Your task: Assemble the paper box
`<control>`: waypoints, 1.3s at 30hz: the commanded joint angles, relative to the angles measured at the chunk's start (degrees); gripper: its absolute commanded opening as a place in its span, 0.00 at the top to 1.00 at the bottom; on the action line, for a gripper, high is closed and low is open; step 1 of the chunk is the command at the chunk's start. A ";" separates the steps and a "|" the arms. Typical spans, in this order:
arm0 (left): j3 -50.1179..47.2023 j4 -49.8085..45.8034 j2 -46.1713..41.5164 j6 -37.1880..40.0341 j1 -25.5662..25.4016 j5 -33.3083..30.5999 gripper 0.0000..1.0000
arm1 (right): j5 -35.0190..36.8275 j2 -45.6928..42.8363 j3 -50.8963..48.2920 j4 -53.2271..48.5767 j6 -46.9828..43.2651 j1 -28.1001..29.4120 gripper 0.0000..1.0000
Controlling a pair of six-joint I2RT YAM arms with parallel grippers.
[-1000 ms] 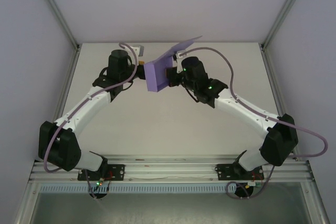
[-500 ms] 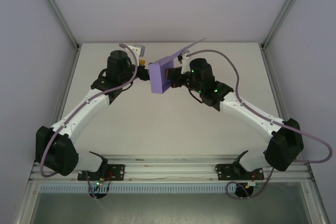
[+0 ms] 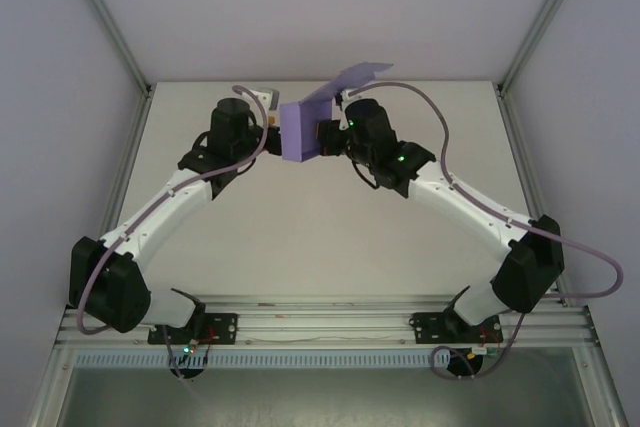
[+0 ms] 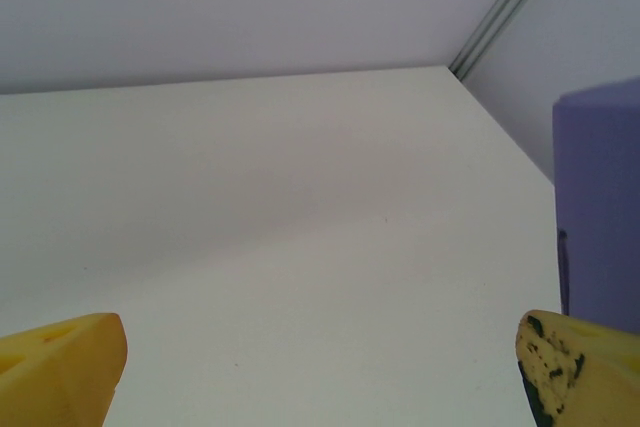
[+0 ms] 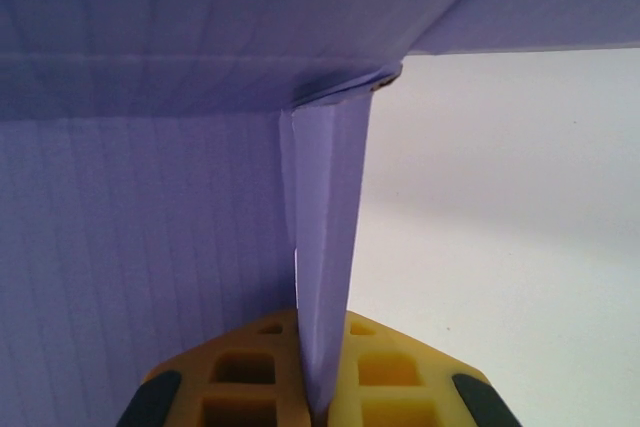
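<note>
Next, my right gripper moves to the bare middle of the white table [image 3: 335, 190] between my arms. It will let go of the purple paper box there.
The purple paper box [image 3: 303, 130] is partly folded and held above the far middle of the table, with one flap [image 3: 357, 75] sticking up and back. My right gripper [image 3: 322, 137] is shut on it; in the right wrist view its yellow fingers [image 5: 250, 367] pinch a thin folded wall [image 5: 325, 247] of the box. My left gripper [image 3: 272, 133] hangs just left of the box, jaws wide open with nothing between them. In the left wrist view its yellow fingertips [image 4: 60, 367] frame bare table and the box [image 4: 600, 207] stands at the right edge.
The white table [image 3: 320, 237] is walled by pale panels and metal corner posts [image 3: 110, 27]. The arms' base rail [image 3: 320, 322] runs along the near edge.
The right gripper has carried the box a little back and left, toward the left gripper, and the raised flap has swung. The left arm has barely shifted.
</note>
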 commanded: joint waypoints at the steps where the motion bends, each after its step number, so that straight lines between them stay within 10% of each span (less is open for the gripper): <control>1: 2.72 -0.27 -1.14 6.24 -9.06 19.31 0.00 | -2.89 4.03 0.89 7.01 -3.41 1.27 0.95; 12: 3.28 -0.41 -2.68 5.17 -9.00 14.73 0.00 | 1.21 2.14 -3.25 6.89 -13.02 2.66 1.00; 20: -2.25 -12.80 -5.12 -1.21 -4.18 -20.73 0.00 | 11.29 -9.91 -5.87 2.60 -8.04 2.21 1.00; 31: -14.29 -15.58 -16.18 -7.12 3.21 -29.13 0.00 | 22.93 -13.18 -12.09 -13.93 4.01 0.06 1.00; 39: -15.23 -18.68 -20.28 -7.50 3.18 -29.49 0.00 | 16.74 0.34 -14.83 -16.24 9.66 -0.32 0.99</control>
